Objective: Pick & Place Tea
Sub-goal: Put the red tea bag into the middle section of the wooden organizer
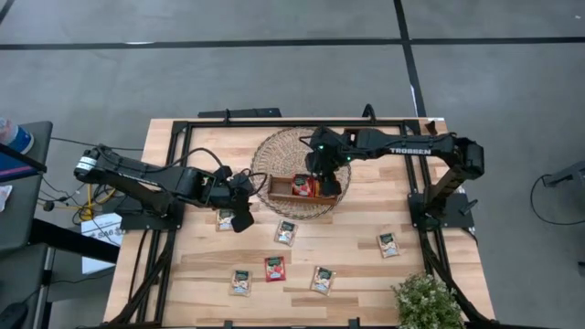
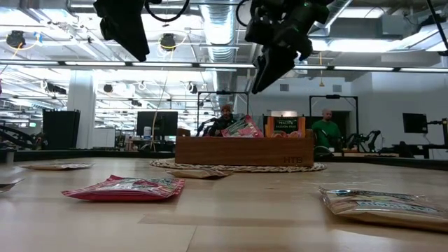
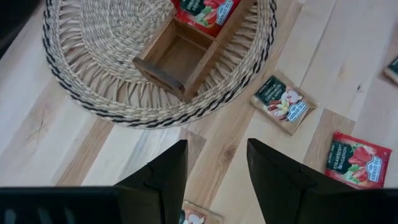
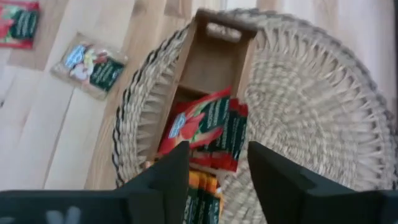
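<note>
A red sachet slants across the tray's middle compartment, so next my right gripper pinches that sachet's upper corner (image 4: 216,134) and straightens it before placing more tea.
Several tea sachets lie flat on the table: pale ones (image 1: 286,232), (image 1: 388,244), (image 1: 322,280), (image 1: 241,281) and a red one (image 1: 274,268). Red sachets (image 4: 205,127) and orange ones (image 4: 202,193) stand in the wooden tray (image 1: 280,187), which sits in the round wicker basket (image 1: 274,151). My left gripper (image 1: 242,219) (image 3: 217,180) hovers open just left of the basket, above a pale sachet (image 1: 224,219). My right gripper (image 1: 329,183) (image 4: 217,180) hangs open over the tray's filled compartments and holds nothing.
A potted plant (image 1: 425,302) stands at the table's near right corner. The tray's end compartment (image 4: 214,62) holds nothing. Black frame rails (image 1: 183,183) run along the table's sides. Bare wood (image 1: 366,283) shows between the scattered sachets.
</note>
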You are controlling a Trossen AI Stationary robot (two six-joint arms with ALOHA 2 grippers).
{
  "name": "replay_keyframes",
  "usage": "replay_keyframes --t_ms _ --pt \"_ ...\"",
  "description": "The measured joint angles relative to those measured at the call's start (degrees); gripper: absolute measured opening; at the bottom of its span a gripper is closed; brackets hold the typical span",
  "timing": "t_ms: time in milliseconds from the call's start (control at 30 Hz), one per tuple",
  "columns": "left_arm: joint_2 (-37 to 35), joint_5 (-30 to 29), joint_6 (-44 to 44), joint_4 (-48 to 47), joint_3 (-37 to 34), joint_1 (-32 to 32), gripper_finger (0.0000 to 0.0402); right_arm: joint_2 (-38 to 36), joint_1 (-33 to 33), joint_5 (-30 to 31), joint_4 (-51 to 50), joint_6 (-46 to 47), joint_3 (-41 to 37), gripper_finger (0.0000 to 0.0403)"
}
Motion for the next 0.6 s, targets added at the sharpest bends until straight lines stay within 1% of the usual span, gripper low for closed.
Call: replay_keyframes --t_ms 100,200,467,600 --pt "0.0 -0.21 0.02 0.58 0.0 -0.01 0.0158 0.89 0.38 0.17 0.38 -0.84 -0.02 0.0182" --pt "0.0 -0.64 0.0 0.67 0.0 0.0 0.0158 1.99 0.41 -0.07 2.17 -0.75 0.13 0.019" --pt "0.0 -0.53 -0.64 1.06 0.0 -0.01 0.0158 6.63 -0.76 -1.53 3.03 0.51 0.2 0.0171" --pt "0.0 -0.44 -1.31 1.0 0.02 -0.02 0.0158 7.33 -1.47 -1.69 2.68 0.73 0.45 0.0165"
